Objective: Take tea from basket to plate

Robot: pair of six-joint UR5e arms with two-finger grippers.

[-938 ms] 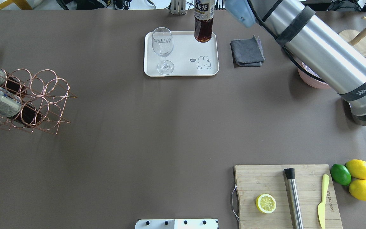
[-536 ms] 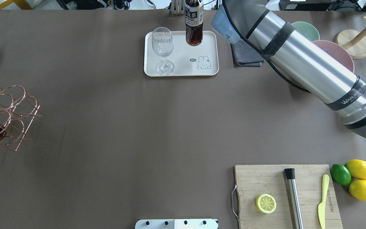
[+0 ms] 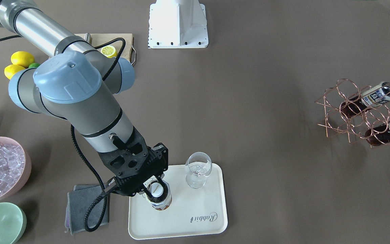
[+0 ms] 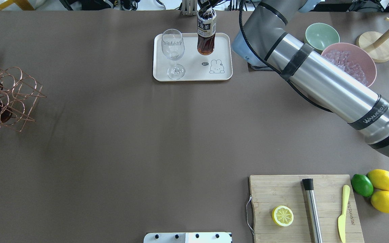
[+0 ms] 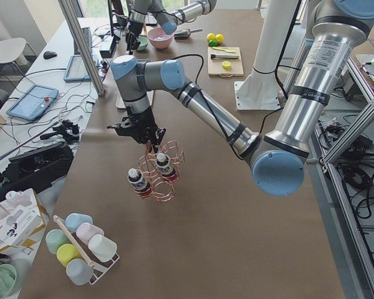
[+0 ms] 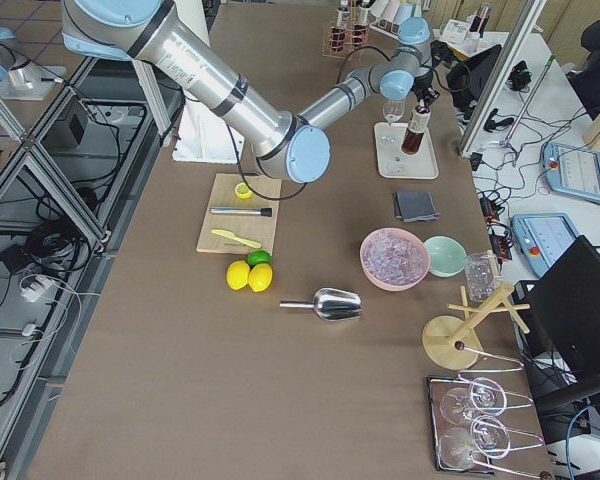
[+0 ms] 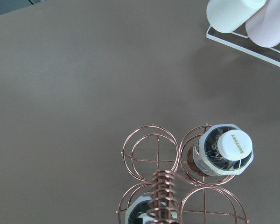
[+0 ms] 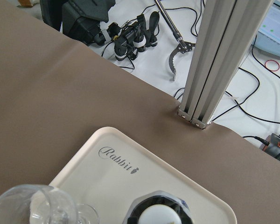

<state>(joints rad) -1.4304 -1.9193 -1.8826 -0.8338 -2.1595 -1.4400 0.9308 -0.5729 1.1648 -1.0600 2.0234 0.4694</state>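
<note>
The robot's left gripper needs to set the basket down on the bare table (image 7: 227, 133) next to the cup rack.
The tea (image 4: 205, 40) stands upright over the far part of the plate (image 4: 191, 72), its white cap between the fingers of my right gripper (image 3: 155, 189), which is shut on it. Whether its base touches the plate (image 3: 181, 223) I cannot tell. In the right wrist view the plate (image 8: 107, 168) lies just below the cap. The basket (image 4: 15, 87) hangs above the table at the far left by its coiled handle (image 7: 162, 196), under my left gripper (image 5: 146, 132), which is shut on the handle. Two more bottles (image 3: 374, 96) sit in the basket (image 3: 350, 98).
A wine glass (image 4: 173, 50) stands on the plate's left half. Grey cloth (image 3: 80, 203), pink ice bowl (image 4: 349, 64) and green bowl (image 4: 321, 33) lie to the plate's right. A cutting board (image 4: 272, 189) with lemon half, muddler and knife sits near right; a cup rack (image 5: 81, 249) stands beyond the basket.
The tea has moved left and toward the plate's middle as the right arm swung in. The basket has shifted left toward the table edge, and then a little farther away.
</note>
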